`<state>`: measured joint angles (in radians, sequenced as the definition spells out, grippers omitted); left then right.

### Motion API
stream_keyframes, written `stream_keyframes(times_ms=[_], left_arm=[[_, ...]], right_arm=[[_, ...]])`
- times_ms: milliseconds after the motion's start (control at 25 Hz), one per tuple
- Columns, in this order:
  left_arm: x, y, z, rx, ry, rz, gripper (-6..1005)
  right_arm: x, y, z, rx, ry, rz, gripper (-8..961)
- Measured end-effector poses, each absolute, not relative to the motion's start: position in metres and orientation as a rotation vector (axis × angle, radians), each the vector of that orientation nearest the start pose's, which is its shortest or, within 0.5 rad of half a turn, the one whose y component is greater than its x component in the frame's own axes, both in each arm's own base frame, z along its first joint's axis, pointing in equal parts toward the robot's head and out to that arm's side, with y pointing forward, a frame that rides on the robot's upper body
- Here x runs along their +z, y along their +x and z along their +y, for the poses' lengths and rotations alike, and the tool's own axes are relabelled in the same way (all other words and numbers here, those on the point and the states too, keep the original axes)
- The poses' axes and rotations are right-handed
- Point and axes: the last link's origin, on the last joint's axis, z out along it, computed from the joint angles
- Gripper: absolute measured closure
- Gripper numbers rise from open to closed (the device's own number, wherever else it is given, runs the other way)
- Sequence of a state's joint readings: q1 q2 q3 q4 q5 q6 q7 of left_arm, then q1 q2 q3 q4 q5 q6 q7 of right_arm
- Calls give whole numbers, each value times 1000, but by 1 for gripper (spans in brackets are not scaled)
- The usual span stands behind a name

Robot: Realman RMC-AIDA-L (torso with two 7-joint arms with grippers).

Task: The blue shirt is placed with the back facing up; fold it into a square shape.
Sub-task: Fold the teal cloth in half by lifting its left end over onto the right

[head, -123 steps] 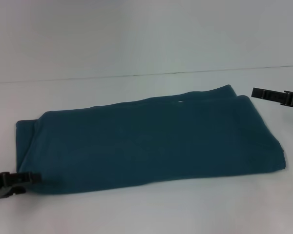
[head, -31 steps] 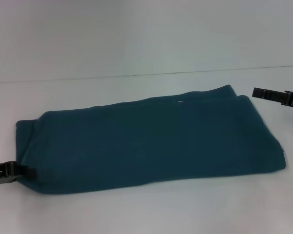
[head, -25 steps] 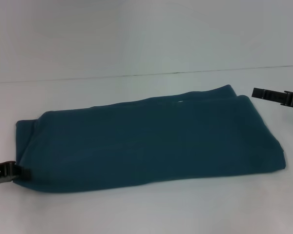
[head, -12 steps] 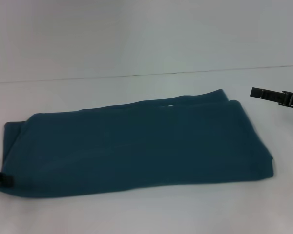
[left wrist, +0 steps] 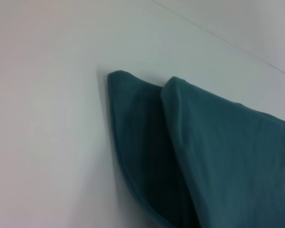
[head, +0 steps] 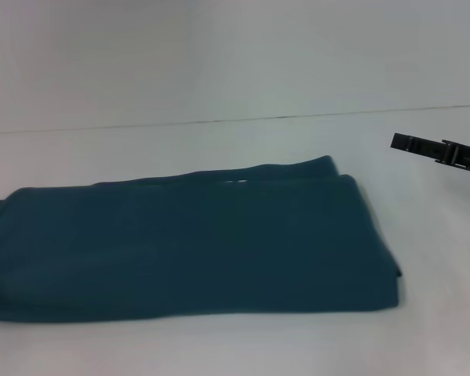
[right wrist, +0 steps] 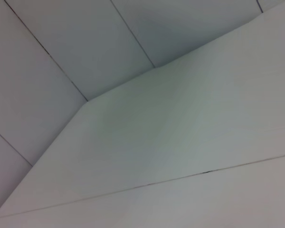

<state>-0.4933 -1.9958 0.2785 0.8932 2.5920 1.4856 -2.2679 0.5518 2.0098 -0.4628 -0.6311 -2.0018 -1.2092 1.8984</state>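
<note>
I need to let go of the blue shirt's loose end with my left gripper on the shirt's far corner [head: 321, 178] closest to my right gripper.
The blue shirt [head: 188, 243] lies on the white table [head: 219, 145] as a long folded band of plain teal fabric. Its left end runs off the head view's left edge. The left wrist view shows two stacked folded corners of the shirt [left wrist: 218, 156] resting on the table. My right gripper [head: 399, 142] hovers at the far right, above and to the right of the shirt's right end, not touching it. My left gripper is out of view.
A thin seam [head: 298, 117] crosses the far part of the table. In the right wrist view I see only bare table [right wrist: 190, 142] and grey wall panels [right wrist: 85, 47]. White surface surrounds the shirt in front, behind and to the right.
The shirt has slid left across the table, its left end now past the view's edge. The left gripper, earlier at its near-left corner, has left the view. The right gripper edged slightly left.
</note>
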Motion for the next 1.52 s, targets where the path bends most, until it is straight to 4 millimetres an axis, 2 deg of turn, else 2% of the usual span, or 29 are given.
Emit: stream_keyframes(times_ms=[320,400,480,600,840,920,1040,1160,1200,1240,1360,1440,1520], left_arm=[[132,-389,295,-321,-1808,-1744,982],[134,-388,294,-351,-1813,-1743,982],[133,-377,298,-414,-1858,-1734,982],[125,-344,311,-573,-2008,-1690,982],[95,-253,341,-877,-2384,-1517,982],[80,-218,353,-961,-2500,-1442,982],[51,-178,365,-1026,-2617,-1381,981],[12,-154,372,-1081,-2675,-1365,981],[-9,-147,373,-1105,-2696,-1372,981],[-20,-145,373,-1123,-2702,-1379,981],[-71,-139,373,-1154,-2673,-1396,981],[-96,-140,371,-1140,-2622,-1411,981],[-112,-144,370,-1135,-2546,-1448,981]], right_arm=[[65,318,381,791,-2006,1325,174],[65,318,381,791,-2006,1326,174],[65,318,381,792,-2005,1326,174],[64,318,381,789,-2010,1322,173],[65,316,382,789,-2019,1307,174],[65,316,382,787,-2022,1302,174],[66,317,381,781,-2026,1295,174],[66,319,380,774,-2025,1289,174],[65,320,379,773,-2025,1288,173],[65,320,379,771,-2023,1287,173],[64,321,379,767,-2025,1281,173],[63,319,379,765,-2032,1275,173],[61,317,380,764,-2039,1269,173]])
